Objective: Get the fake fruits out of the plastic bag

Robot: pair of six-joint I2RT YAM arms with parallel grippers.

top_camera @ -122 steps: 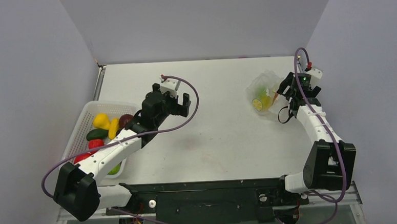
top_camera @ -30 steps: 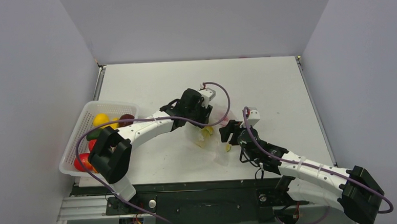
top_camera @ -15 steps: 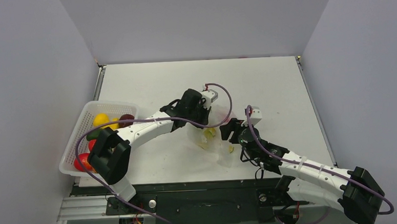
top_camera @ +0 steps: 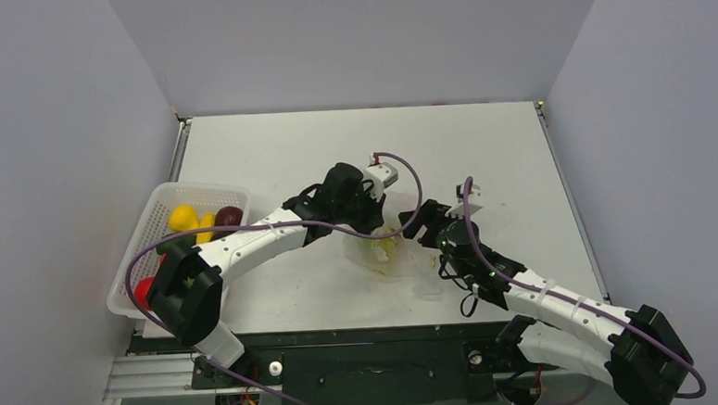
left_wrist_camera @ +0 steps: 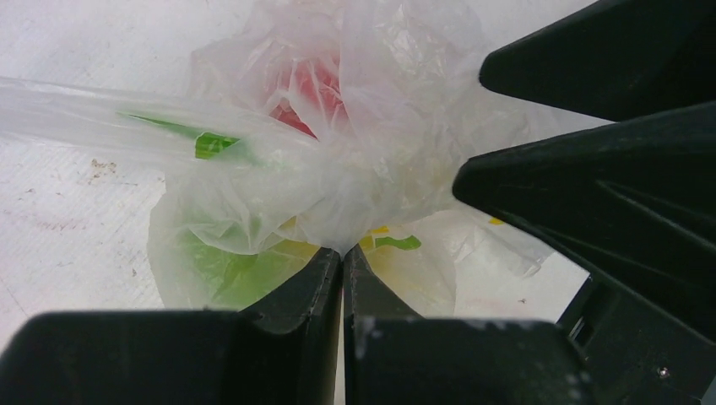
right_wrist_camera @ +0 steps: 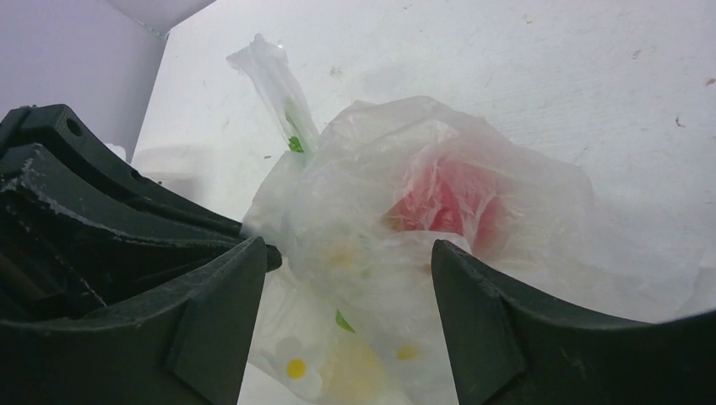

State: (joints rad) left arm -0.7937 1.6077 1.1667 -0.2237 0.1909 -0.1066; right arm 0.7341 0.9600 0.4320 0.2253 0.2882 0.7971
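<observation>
The plastic bag's folds are bunched over its red print, so my right gripper will pinch the film (left_wrist_camera: 464, 135) beside it while my left gripper takes another fold.
The plastic bag (top_camera: 388, 253) lies crumpled on the table between both arms, clear film printed with leaves and white flowers (right_wrist_camera: 380, 211). A red print (right_wrist_camera: 443, 202) shows blurred through the film, also visible in the left wrist view (left_wrist_camera: 308, 93). My left gripper (left_wrist_camera: 342, 251) is shut, pinching a gathered fold of the bag (left_wrist_camera: 355, 169). It sits at the bag's far left side (top_camera: 371, 222). My right gripper (right_wrist_camera: 348, 253) is open, its fingers straddling the bag's bulge without pinching it, on the bag's right side (top_camera: 425, 231).
A white lattice basket (top_camera: 201, 187) stands at the table's left edge, holding yellow (top_camera: 183, 216), maroon (top_camera: 229, 215) and red (top_camera: 144, 293) fruits. The left arm stretches from it toward the bag. The two grippers stand very close together.
My left gripper has shut on the bag's film. The right gripper has moved up and right against the bag and spread its jaws wider. The bag has bunched up.
</observation>
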